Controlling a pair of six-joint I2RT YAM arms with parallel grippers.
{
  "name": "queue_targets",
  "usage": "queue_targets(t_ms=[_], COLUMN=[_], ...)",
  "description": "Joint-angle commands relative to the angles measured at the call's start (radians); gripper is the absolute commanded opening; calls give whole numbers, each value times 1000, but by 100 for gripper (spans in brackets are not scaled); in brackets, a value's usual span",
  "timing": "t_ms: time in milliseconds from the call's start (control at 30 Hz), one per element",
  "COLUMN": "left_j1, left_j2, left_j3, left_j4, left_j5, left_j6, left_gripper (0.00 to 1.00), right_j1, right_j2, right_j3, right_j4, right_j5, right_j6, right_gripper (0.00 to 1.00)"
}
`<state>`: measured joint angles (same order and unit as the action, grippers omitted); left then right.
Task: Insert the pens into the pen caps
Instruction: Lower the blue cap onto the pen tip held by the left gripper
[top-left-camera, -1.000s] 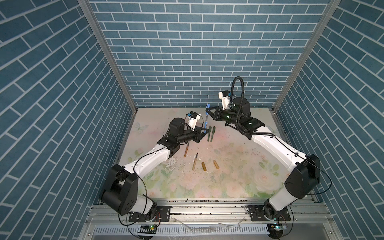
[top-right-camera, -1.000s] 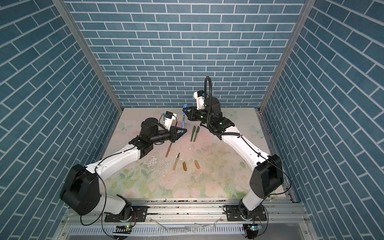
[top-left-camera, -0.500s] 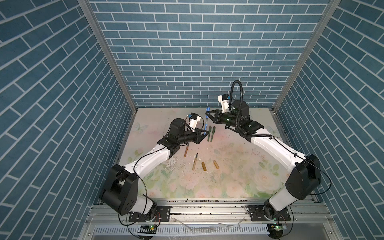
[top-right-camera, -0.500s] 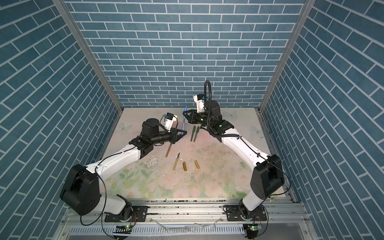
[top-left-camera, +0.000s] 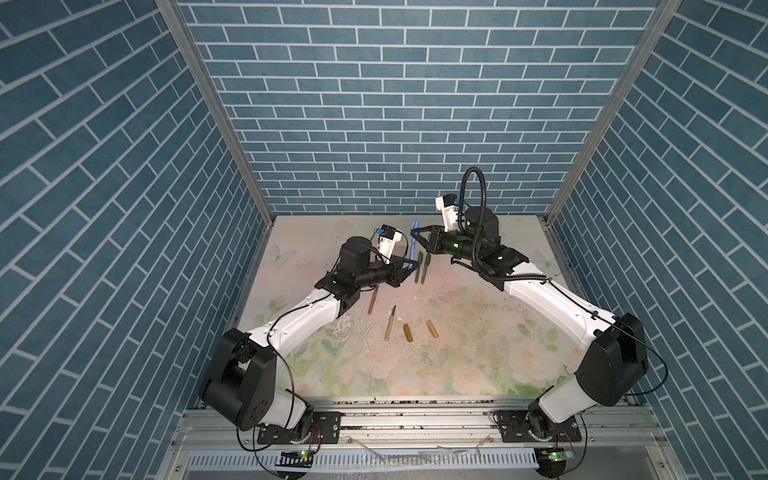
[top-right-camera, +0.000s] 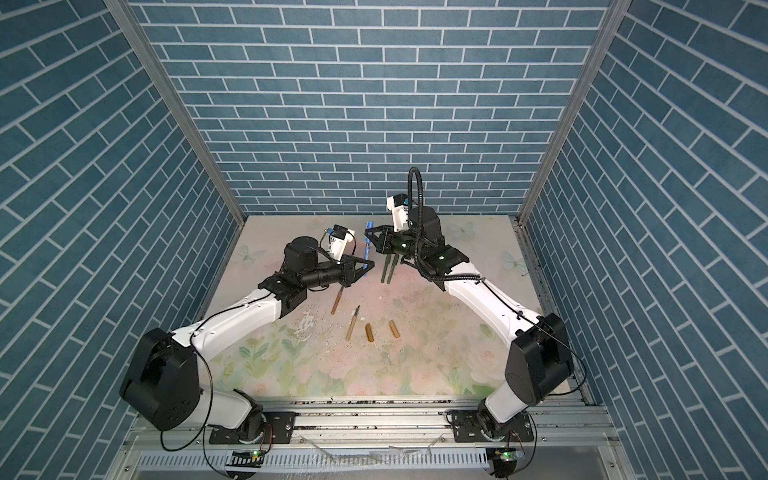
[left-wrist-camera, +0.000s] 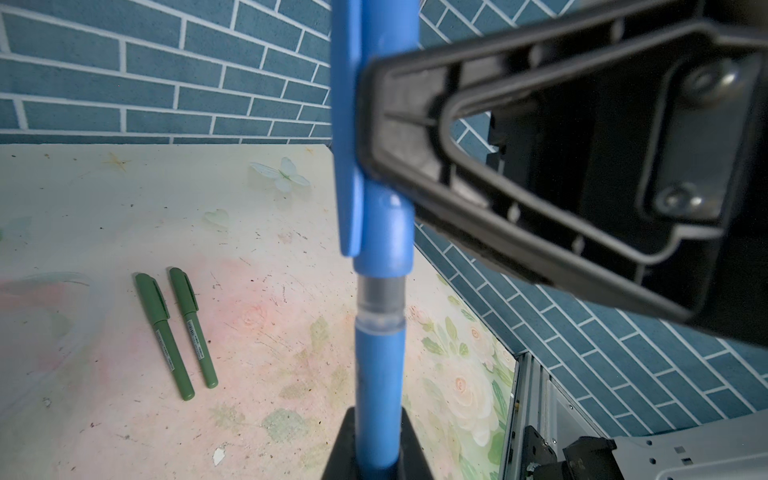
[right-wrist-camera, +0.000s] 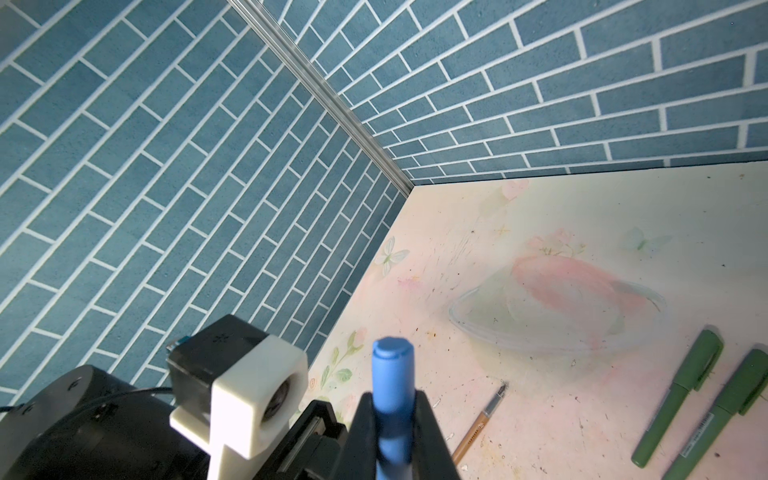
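I can still see a grey section below the blue pen cap, so next I keep my right gripper closed where it is and push the cap further on, before opening that gripper and moving it up to the cap's top end (right-wrist-camera: 392, 348).
My left gripper (left-wrist-camera: 378, 449) is shut on the lower barrel of the blue pen (left-wrist-camera: 378, 386), holding it upright above the table. My right gripper (right-wrist-camera: 392, 419) is shut on the blue pen cap (right-wrist-camera: 392, 370), which sits over the pen's tip; a grey section shows between cap (left-wrist-camera: 384, 224) and barrel. In both top views the two grippers (top-left-camera: 411, 266) (top-left-camera: 415, 237) meet at the back centre. Two green pens (top-left-camera: 417, 268) (top-left-camera: 425, 268) lie capped side by side. Two golden-brown pens (top-left-camera: 372, 301) (top-left-camera: 390, 322) and two amber pen caps (top-left-camera: 408, 333) (top-left-camera: 432, 328) lie apart on the table.
The floral table top (top-left-camera: 478, 353) is walled in by blue brick panels at the back and both sides. A metal rail (top-left-camera: 415, 419) runs along the front edge. Specks of debris (top-left-camera: 345, 332) lie near the left arm.
My right gripper has come down and a little left with the blue cap, closer to the left gripper. The left arm has hardly moved.
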<state>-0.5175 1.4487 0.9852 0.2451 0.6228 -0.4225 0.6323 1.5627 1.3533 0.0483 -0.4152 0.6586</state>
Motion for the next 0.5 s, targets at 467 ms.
queue_targets(t_ms=[467], left_j1=[2], left_j2=[-7], left_j3=[4], left_j4=[49], left_j5=[-34], left_j6=[13], left_gripper=[0], right_j1=[38], right_j2=[-32], right_j3=[-112], right_j4=[-11], right_j5=[-102], right_j6=[14], right_gripper=[22])
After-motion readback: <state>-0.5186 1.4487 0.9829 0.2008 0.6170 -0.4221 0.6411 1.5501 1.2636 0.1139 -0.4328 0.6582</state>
